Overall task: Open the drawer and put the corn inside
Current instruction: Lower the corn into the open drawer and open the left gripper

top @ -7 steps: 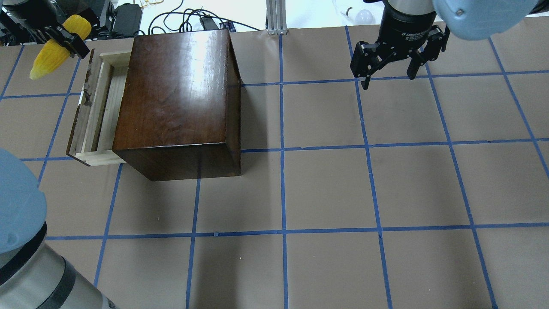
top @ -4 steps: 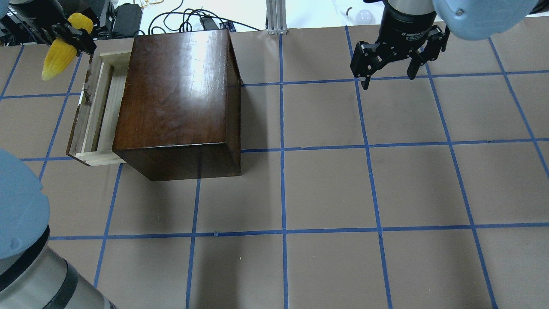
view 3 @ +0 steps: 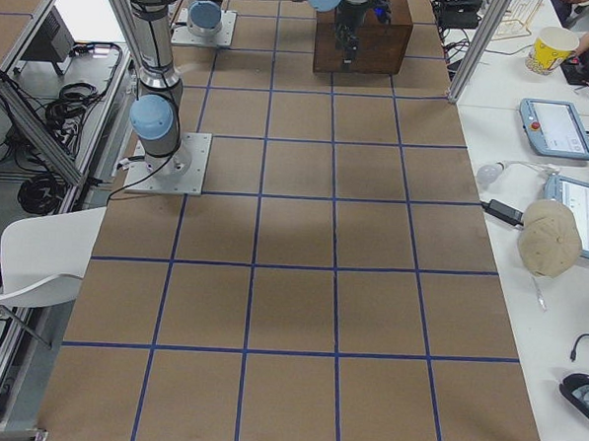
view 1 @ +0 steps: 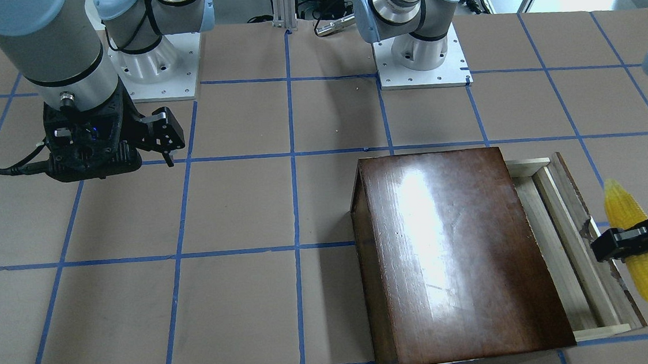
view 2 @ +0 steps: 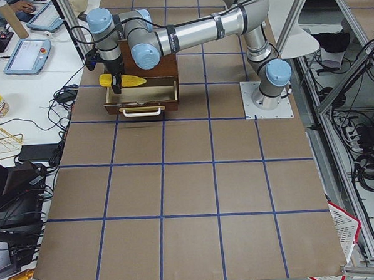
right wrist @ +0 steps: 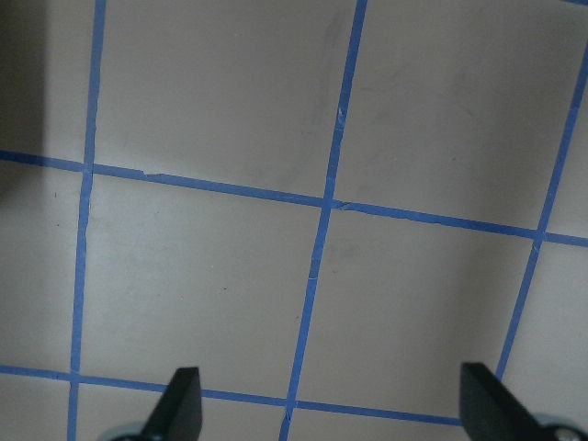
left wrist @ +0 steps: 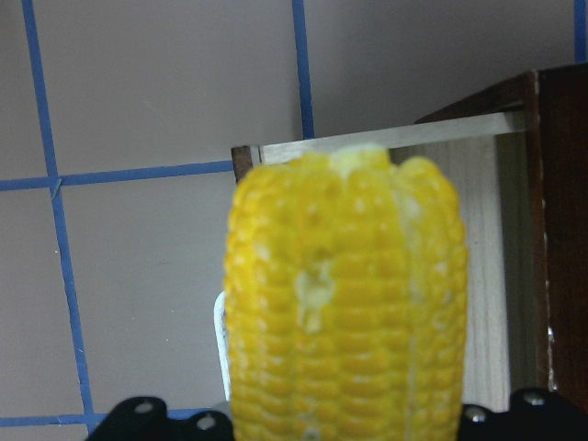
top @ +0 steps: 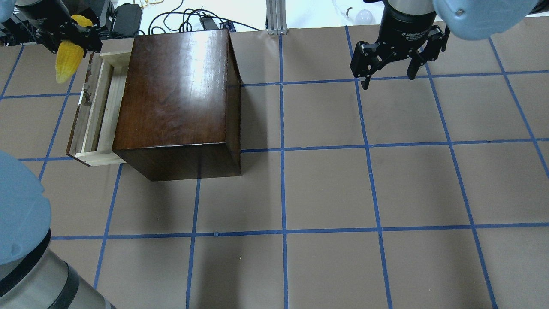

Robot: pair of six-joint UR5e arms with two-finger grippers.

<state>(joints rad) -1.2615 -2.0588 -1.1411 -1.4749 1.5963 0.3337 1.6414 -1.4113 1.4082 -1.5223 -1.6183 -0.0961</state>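
I should use my left gripper to lay the corn down on the middle of the pine drawer's bottom (view 1: 560,238) (left wrist: 469,381), beside the dark-brown cabinet.
The dark-brown cabinet (top: 176,98) stands at the table's far left, its pine drawer (top: 101,111) pulled out to the left; it also shows in the front view (view 1: 572,243). My left gripper (top: 70,40) is shut on the yellow corn (top: 68,60), held in the air beside the drawer's far front corner, just outside the dark front panel (view 1: 597,241). The corn (view 1: 641,249) hangs over the panel's outer side in the front view and fills the left wrist view (left wrist: 344,303). My right gripper (top: 388,71) is open and empty at the far right.
Brown paper with blue tape grid lines (top: 283,231) covers the table. Cables and a power brick (top: 128,17) lie past the far edge behind the cabinet. An aluminium post (top: 276,17) stands at the back centre. A white handle (view 2: 140,111) is on the drawer front.
My left gripper has carried the corn to the right, closer to the drawer's far corner, and turned it more upright. The right arm has not moved.
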